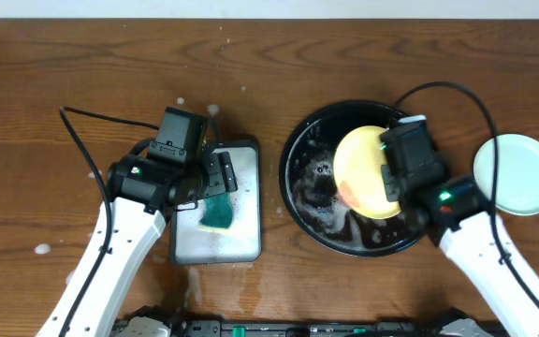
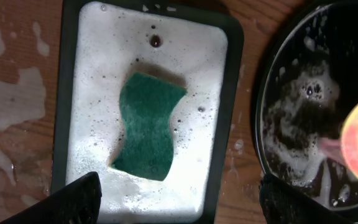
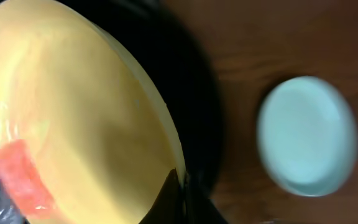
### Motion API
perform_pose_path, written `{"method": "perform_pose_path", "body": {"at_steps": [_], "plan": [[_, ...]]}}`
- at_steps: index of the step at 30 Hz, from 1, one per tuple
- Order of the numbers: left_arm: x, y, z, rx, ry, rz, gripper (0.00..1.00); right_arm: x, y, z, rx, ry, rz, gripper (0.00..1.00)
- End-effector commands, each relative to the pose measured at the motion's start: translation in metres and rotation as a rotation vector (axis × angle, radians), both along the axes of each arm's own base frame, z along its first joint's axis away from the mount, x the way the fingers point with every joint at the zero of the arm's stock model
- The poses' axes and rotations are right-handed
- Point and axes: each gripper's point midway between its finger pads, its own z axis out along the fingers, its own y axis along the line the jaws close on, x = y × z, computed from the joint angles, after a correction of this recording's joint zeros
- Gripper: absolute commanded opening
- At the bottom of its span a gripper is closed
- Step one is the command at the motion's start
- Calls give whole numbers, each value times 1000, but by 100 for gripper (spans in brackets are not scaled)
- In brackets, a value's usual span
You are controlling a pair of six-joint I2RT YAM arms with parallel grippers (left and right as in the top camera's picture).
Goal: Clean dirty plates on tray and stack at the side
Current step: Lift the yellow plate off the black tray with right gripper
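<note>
Next, I let go of the pale yellow plate with my right gripper, setting it on top of the mint-green plate point(image 1: 518, 175) point(image 3: 307, 135) that is beside the black tray.
The pale yellow plate point(image 1: 358, 164) hangs tilted over the round black tray point(image 1: 286, 183), and my right gripper point(image 1: 391, 178) is shut on its rim. The right wrist view shows the jaws point(image 3: 182, 186) pinching the edge of the yellow plate point(image 3: 73, 112), which carries a red smear point(image 3: 20, 177). A mint-green plate point(image 1: 517, 173) lies on the table to the right of the tray. My left gripper point(image 1: 218, 183) hovers open above a green sponge point(image 2: 149, 124), which lies loose in foam; nothing is between the jaws point(image 2: 179, 199).
The sponge rests in a rectangular grey tray point(image 2: 61, 93) full of white foam, left of the black tray point(image 2: 291, 124), which holds suds. Splashes of foam mark the wood point(image 2: 11, 106) to the left. Cables trail behind both arms.
</note>
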Motion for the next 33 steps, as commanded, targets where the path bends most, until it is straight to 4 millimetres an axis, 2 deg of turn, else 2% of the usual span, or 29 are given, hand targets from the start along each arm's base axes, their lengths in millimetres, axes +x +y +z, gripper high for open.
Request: {"method": "perform_pose_path", "body": {"at_steps": [1,10,16,23,33], "plan": [[2,0,4,-3,-8,1,82,-1,-12,40,-208,-164,-60,1],[2,0,4,-3,-7,1,82,-18,30,76,-451,-307,101,1],[2,0,4,-3,-7,1,82,-26,49,85,-495,-358,161,1],[2,0,4,-3,-8,0,82,-31,58,90,-506,-385,187,1],[2,0,4,-3,-7,1,82,-31,58,91,-510,-389,184,1]]}}
